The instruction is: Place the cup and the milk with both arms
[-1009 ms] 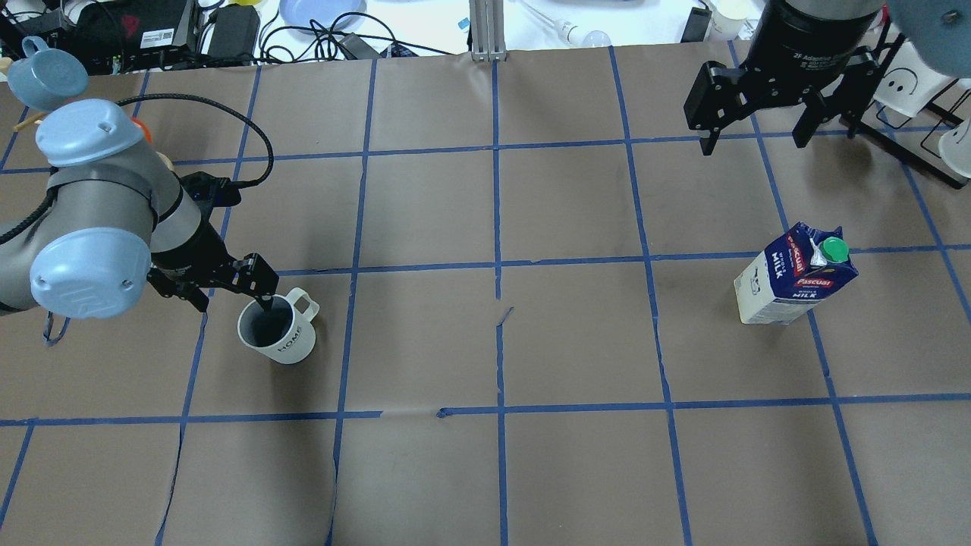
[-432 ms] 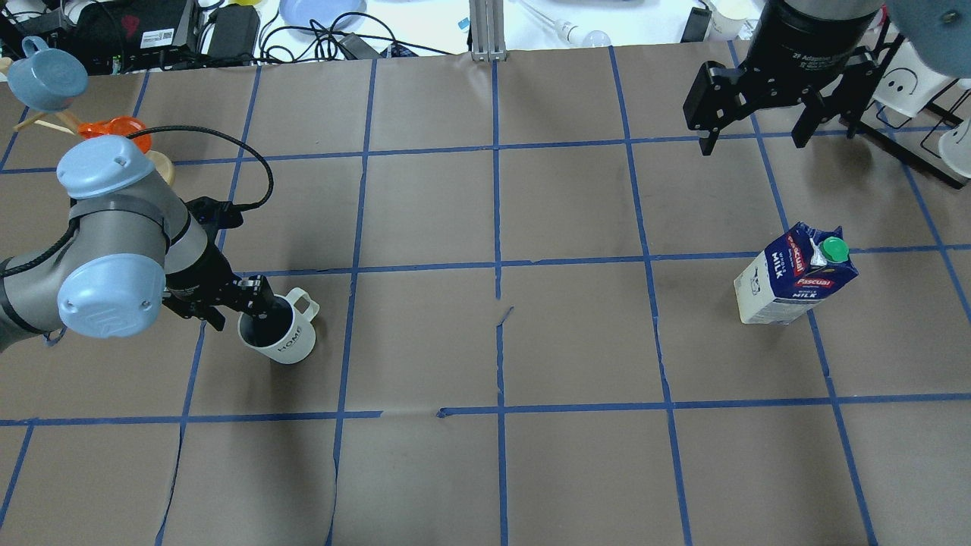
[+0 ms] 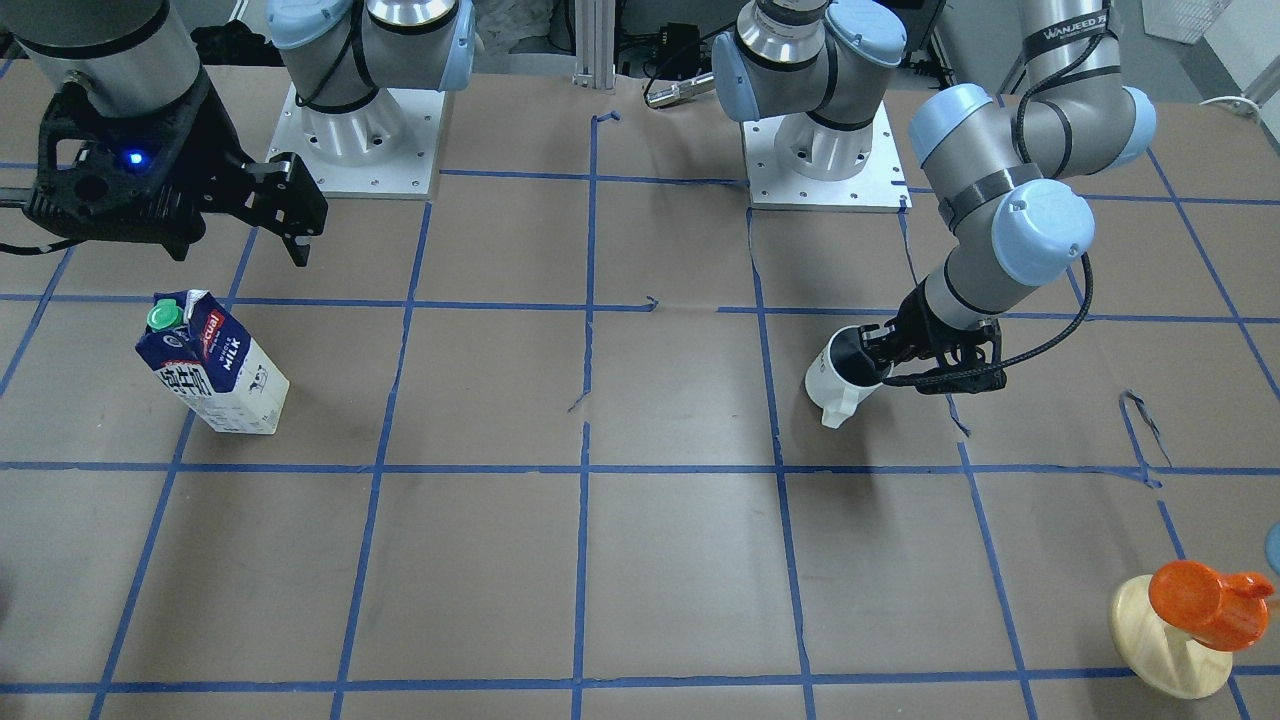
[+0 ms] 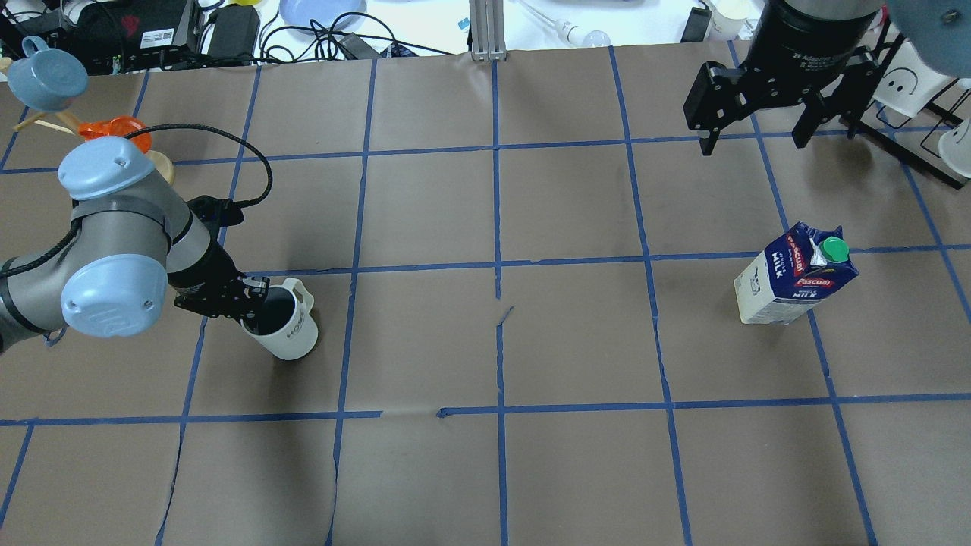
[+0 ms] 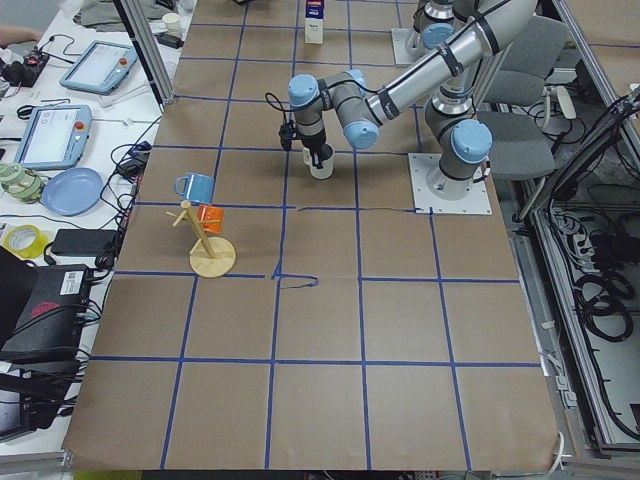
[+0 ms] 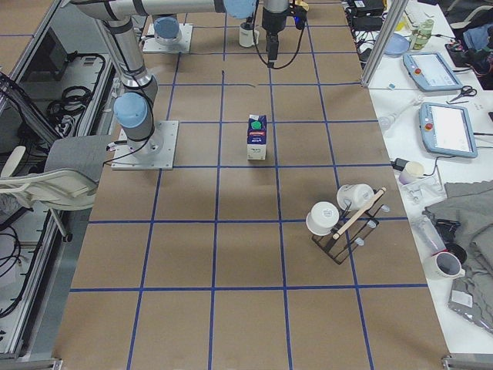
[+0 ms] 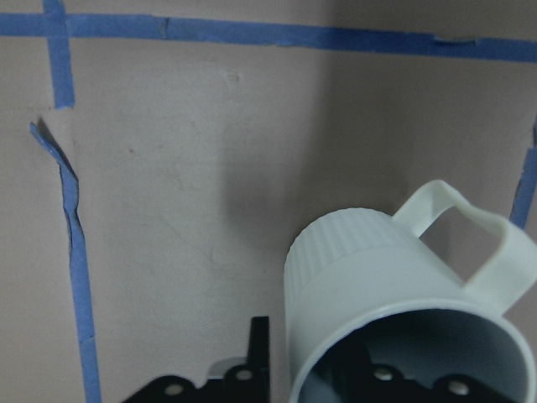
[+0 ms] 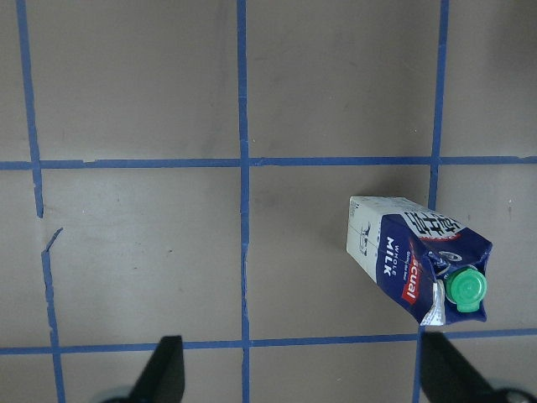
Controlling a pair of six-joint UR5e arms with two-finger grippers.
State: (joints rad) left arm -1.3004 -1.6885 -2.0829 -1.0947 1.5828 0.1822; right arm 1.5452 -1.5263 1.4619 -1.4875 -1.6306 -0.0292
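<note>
Next, my left gripper sets the white cup upright and lets it go on the blue tape crossing in the middle of the table (image 3: 596,490).
The white cup (image 4: 284,327) is held upright on the left of the table, with its handle pointing away from the arm. My left gripper (image 4: 247,300) is shut on its rim, one finger inside and one outside, as the left wrist view (image 7: 306,378) shows around the cup (image 7: 394,277). In the front-facing view the cup (image 3: 838,382) is held in that gripper (image 3: 882,358). The milk (image 4: 793,284) stands upright on the right; it also shows in the front-facing view (image 3: 215,365). My right gripper (image 4: 756,140) is open and high above the table; its wrist view shows the milk (image 8: 415,256) below.
A wooden mug stand (image 4: 155,163) with an orange cup (image 3: 1205,602) and a blue cup (image 4: 45,76) stands behind the left arm. A black rack with white mugs (image 6: 347,216) stands at the far right. The two arm bases (image 3: 355,130) sit at the robot's side.
My left arm lowered and swung in, and its gripper closed on the cup's rim. The cup has stayed upright. The right arm and the milk have not moved.
</note>
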